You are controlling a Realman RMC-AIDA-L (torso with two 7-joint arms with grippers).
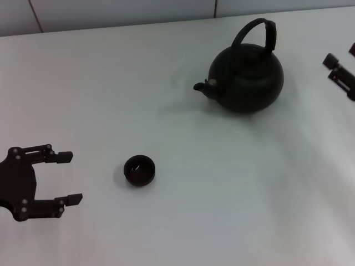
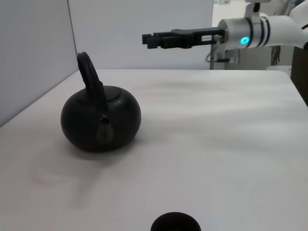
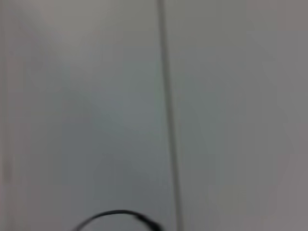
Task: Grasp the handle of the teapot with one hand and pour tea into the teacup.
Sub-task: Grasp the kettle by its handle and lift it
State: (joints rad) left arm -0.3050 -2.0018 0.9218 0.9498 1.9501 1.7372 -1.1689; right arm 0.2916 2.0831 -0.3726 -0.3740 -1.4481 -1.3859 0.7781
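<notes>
The right gripper I have should next move to the upright part of the teapot's handle [image 1: 270,36], on the side away from the spout, and close there.
The teapot [image 1: 247,77] is a large round black pot standing at the back right of the table, its short spout pointing left. Its arched handle [image 1: 256,32] rises upright over the lid. The small black teacup [image 1: 138,170] sits well to the front left of the pot. My left gripper [image 1: 70,177] hovers open above the table left of the cup, holding nothing. At the far right edge my right gripper [image 1: 341,55] hovers open beside the pot, apart from the handle. The left wrist view shows the teapot [image 2: 101,120], the handle [image 2: 89,72], the teacup [image 2: 175,224] and the right gripper [image 2: 150,39].
The white table [image 1: 222,194] runs back to a grey wall [image 1: 111,11] behind the teapot. In the right wrist view only the wall's seam [image 3: 168,120] and a thin black arc [image 3: 118,214] at the frame's lower edge show.
</notes>
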